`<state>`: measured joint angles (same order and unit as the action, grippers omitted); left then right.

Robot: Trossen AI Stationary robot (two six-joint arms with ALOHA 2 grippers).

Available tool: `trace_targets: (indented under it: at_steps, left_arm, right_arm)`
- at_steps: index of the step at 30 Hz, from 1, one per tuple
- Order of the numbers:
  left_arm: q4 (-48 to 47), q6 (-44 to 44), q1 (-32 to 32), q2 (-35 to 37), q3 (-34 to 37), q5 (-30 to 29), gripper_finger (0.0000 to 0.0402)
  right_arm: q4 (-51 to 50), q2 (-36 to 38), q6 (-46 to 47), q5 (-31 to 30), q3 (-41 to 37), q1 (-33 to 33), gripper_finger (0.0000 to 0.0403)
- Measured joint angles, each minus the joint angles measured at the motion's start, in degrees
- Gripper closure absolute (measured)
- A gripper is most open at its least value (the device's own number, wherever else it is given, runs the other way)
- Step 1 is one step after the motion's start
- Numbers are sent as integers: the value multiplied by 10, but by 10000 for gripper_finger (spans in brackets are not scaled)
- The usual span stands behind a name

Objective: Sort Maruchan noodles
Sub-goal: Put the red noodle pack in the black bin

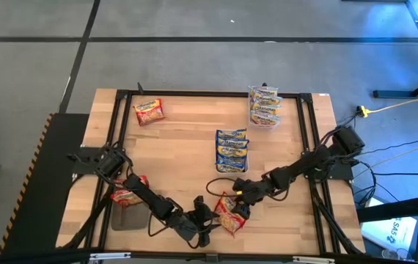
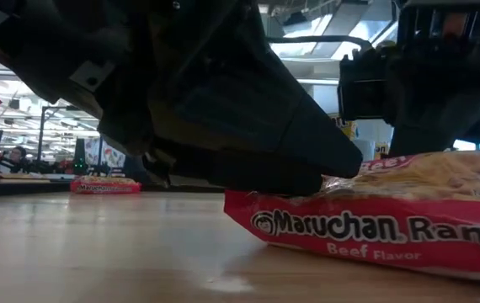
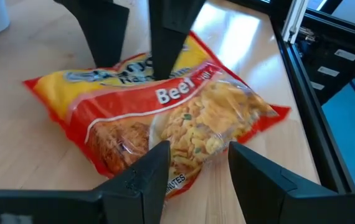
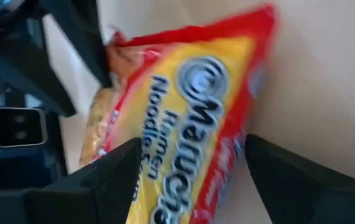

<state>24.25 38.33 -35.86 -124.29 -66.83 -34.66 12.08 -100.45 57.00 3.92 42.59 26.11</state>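
The red packet lies flat under my left gripper's fingers, so my right gripper will pinch its yellow end (image 4: 193,115) and lift it for my left gripper.
A red-bordered Maruchan noodle packet (image 1: 230,213) lies flat on the wooden table near its front edge. My left gripper (image 3: 196,168) comes at it from the left and is part open around its near end. My right gripper (image 4: 190,165) stands open just above the packet's far end (image 4: 184,106), one finger on each side of it. Another red packet (image 1: 149,111) lies at the far left. A stack of blue packets (image 1: 232,150) sits mid-table. More red packets (image 1: 129,191) rest at the near left. My left gripper has the packet's near corner (image 3: 187,146) between its two fingers, which slant down from the table's near left. In the low view one finger (image 2: 307,172) lies on top of that end. The packet rests flat on the table.
A clear tub (image 1: 265,106) with packets stands at the far right. A dark tray (image 1: 125,214) lies at the near left under the red packets. Black frame rails (image 1: 312,139) run along the table's sides. Bare wood lies between the stacks.
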Motion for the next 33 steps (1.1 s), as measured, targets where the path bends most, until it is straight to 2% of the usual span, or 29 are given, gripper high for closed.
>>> trace_targets:
  at_steps: [9, 15, 18, 22, 29, 33]
  left_arm:
    - [-2, 0, 0, 0, 0, 0, 241]
    - [-2, 0, 0, -1, 1, -3, 241]
    - [-2, 0, 0, -1, 1, -3, 241]
    - [-2, -1, 0, -1, 1, -4, 241]
    - [-1, -14, -2, 5, 1, -3, 241]
    - [-47, -14, -6, 31, 2, 12, 241]
  right_arm:
    - [94, -11, 2, 68, 0, 2, 116]
    - [115, -11, 2, 46, 0, 2, 119]
    - [123, -18, 2, 28, 0, 2, 132]
    - [127, -30, 2, 17, 0, 2, 174]
    - [123, -30, -22, 10, 1, 2, 285]
    - [123, -30, -46, 10, 6, 1, 333]
